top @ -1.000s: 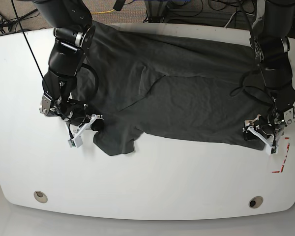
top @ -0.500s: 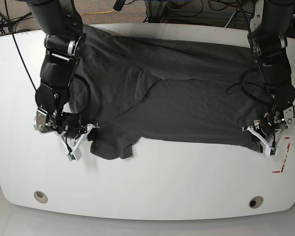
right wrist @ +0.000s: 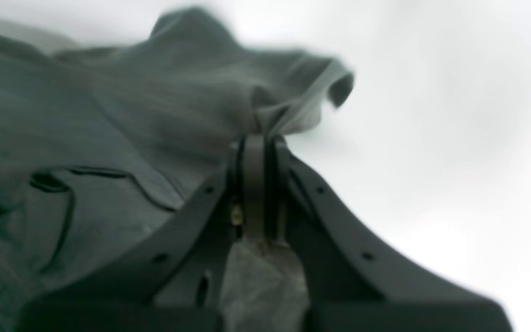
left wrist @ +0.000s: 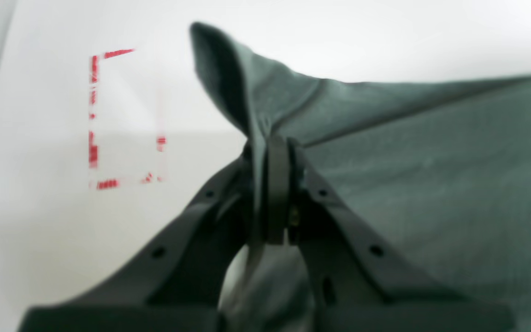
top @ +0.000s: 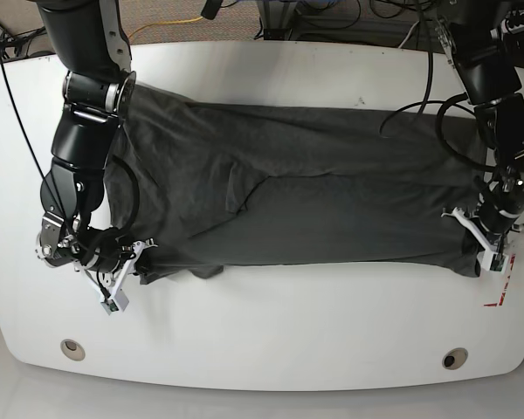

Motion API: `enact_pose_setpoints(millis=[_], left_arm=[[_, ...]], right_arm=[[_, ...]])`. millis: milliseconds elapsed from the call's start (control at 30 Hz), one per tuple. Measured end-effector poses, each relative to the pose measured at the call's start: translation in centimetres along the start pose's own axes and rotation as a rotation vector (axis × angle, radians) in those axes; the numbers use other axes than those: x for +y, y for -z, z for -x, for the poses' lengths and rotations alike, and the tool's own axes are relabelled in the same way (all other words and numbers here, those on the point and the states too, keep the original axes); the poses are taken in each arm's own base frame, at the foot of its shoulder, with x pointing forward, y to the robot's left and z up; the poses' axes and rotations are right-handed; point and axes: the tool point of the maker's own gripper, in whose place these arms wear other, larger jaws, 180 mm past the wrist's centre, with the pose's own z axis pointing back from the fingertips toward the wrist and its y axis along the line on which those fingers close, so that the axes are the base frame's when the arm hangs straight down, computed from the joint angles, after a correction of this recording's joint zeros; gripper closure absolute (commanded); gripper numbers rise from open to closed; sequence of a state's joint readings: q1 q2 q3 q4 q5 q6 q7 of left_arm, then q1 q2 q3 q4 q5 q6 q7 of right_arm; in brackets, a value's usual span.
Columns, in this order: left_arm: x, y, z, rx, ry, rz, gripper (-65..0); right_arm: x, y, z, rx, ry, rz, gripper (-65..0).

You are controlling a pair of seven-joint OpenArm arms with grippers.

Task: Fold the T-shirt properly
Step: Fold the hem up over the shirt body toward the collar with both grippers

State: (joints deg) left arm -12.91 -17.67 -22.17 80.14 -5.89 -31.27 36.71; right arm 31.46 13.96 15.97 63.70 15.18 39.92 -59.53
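I should use my left gripper to put the front corner of the T-shirt down on the shirt's own cloth (top: 462,177), just short of the corner nearest my base.
The dark grey T-shirt (top: 314,192) lies stretched wide across the white table (top: 262,332), pulled fairly taut between both grippers. On the base view's right, my left gripper (top: 477,241) is shut on the shirt's front corner. The left wrist view shows that gripper (left wrist: 275,147) pinching a raised fold of T-shirt (left wrist: 408,161). On the base view's left, my right gripper (top: 136,264) is shut on the other front corner. In the right wrist view that gripper (right wrist: 255,140) clamps a bunched edge of T-shirt (right wrist: 155,106). A diagonal crease runs across the shirt's middle.
Red corner marks (top: 499,295) sit on the table just in front of my left gripper, also visible as a red outline (left wrist: 109,115). Two round holes (top: 71,347) (top: 454,358) lie near the front edge. Cables and floor show behind the table.
My left gripper has shut on the shirt's corner. Both arms have moved outward and toward the front edge, drawing the crumpled shirt out flatter and wider.
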Motion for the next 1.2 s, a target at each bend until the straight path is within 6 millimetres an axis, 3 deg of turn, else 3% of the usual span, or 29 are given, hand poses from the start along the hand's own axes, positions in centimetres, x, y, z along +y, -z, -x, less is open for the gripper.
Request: enact_pose_setpoints(millis=[167, 333, 533, 767, 933, 1100, 1133, 1200], left_arm=[[0.8, -1.5, 2.5, 0.071, 0.039, 0.008, 0.0], [1.1, -2.9, 4.9, 0.095, 0.031, 0.020, 0.0], [0.7, -3.5, 7.3, 0.151, 0.047, 0.034, 0.0], [0.2, -4.6, 10.3, 0.218, 0.057, 0.045, 0.0], [-0.2, -5.4, 12.7, 0.275, 0.061, 0.054, 0.0], [-0.4, -6.2, 14.3, 0.313, 0.071, 0.063, -0.4], [-0.4, -6.3, 14.5, 0.319, 0.075, 0.064, -2.6], [-0.6, -6.4, 15.0, 0.335, 0.089, 0.075, -13.6]], right_arm=[[1.3, -2.6, 0.6, 0.024, -0.090, 0.051, 0.0], [1.8, -5.2, 5.0, 0.063, -0.059, 0.119, 0.0], [4.0, -7.2, 8.2, 0.067, -0.103, 0.154, 0.0], [6.6, -8.5, 10.8, 0.037, -0.069, 0.092, 0.0], [7.1, -8.5, 13.6, 0.103, -0.054, 0.081, 0.0], [7.8, -8.6, 15.7, 0.144, -0.041, 0.065, -10.5], [7.9, -8.6, 15.9, 0.150, -0.038, 0.063, -13.5], [7.9, -8.6, 16.4, 0.156, -0.037, 0.063, -23.6]])
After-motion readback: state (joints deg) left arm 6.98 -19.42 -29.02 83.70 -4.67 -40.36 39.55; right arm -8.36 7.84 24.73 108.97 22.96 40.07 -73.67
